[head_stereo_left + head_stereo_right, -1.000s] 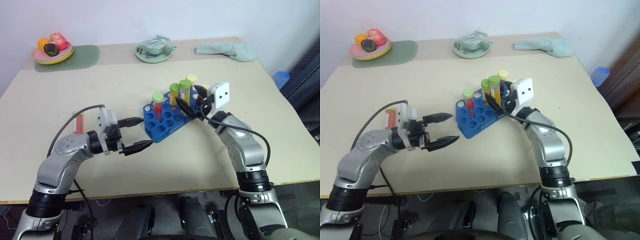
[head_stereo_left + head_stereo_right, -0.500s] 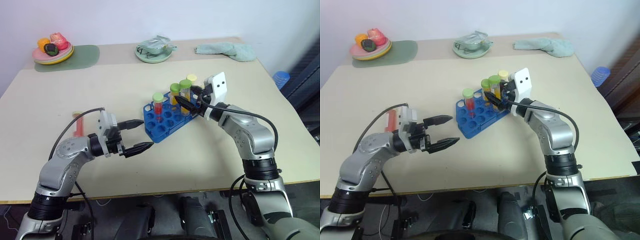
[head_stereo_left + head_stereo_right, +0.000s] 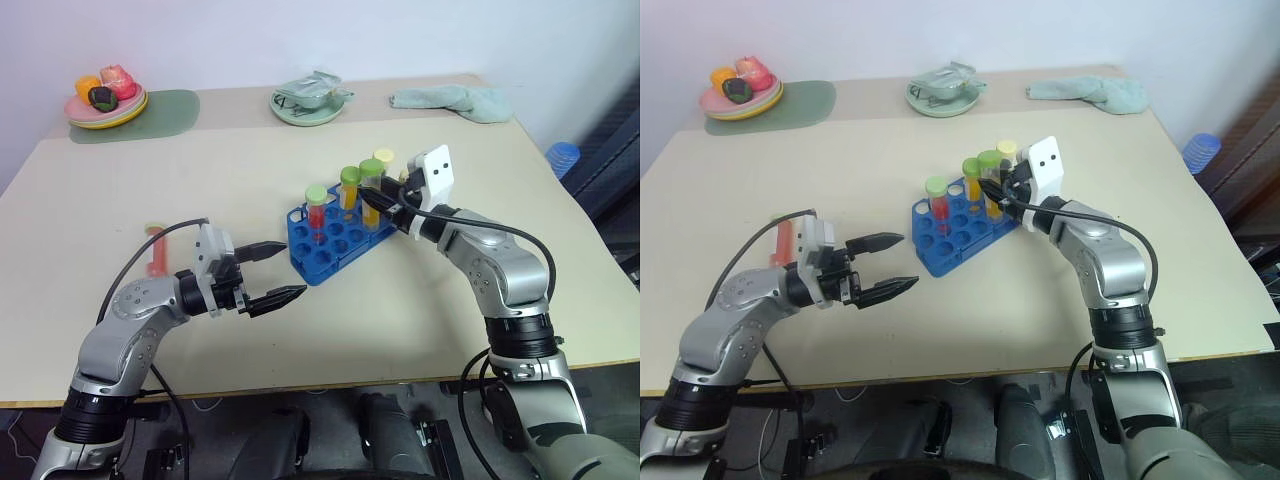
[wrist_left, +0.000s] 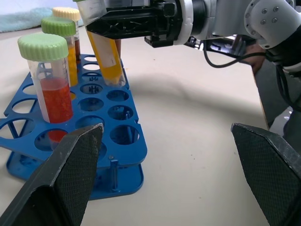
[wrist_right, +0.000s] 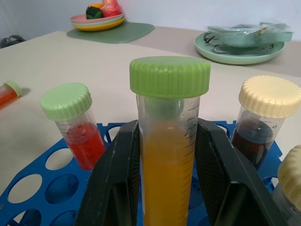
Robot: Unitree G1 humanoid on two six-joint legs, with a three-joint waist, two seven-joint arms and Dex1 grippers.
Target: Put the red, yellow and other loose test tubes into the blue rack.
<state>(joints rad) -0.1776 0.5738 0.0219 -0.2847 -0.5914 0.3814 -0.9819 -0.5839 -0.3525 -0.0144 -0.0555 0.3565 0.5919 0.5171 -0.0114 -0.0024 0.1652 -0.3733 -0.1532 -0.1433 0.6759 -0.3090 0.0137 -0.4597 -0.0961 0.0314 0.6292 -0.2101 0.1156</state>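
Observation:
The loose red test tube on the table is next for my left gripper, which should go to it and close on the middle of its body [image 3: 157, 256], below the cap.
The blue rack [image 3: 322, 248] stands mid-table with several capped tubes upright in it. My right gripper [image 3: 374, 206] is shut on a yellow test tube [image 5: 164, 155] with a green cap that stands in the rack; both fingers [image 5: 115, 169] press its sides. Beside it are a red tube [image 3: 316, 212] and a cream-capped dark tube [image 5: 263, 122]. My left gripper [image 3: 294, 267] hangs open with nothing in it, just left of the rack [image 4: 117, 155]. A loose red test tube [image 3: 157, 251] lies on the table behind my left arm.
At the back of the table are a plate of toy food [image 3: 104, 104] on a green mat [image 3: 165, 112], a green dish [image 3: 308, 101] holding a crumpled wrapper, and a teal cloth [image 3: 452, 99]. A blue object [image 3: 562, 157] sits off the table's right edge.
My right gripper's fingers have shut on the yellow tube in the rack, and that arm's elbow has lifted. The left arm has kept still.

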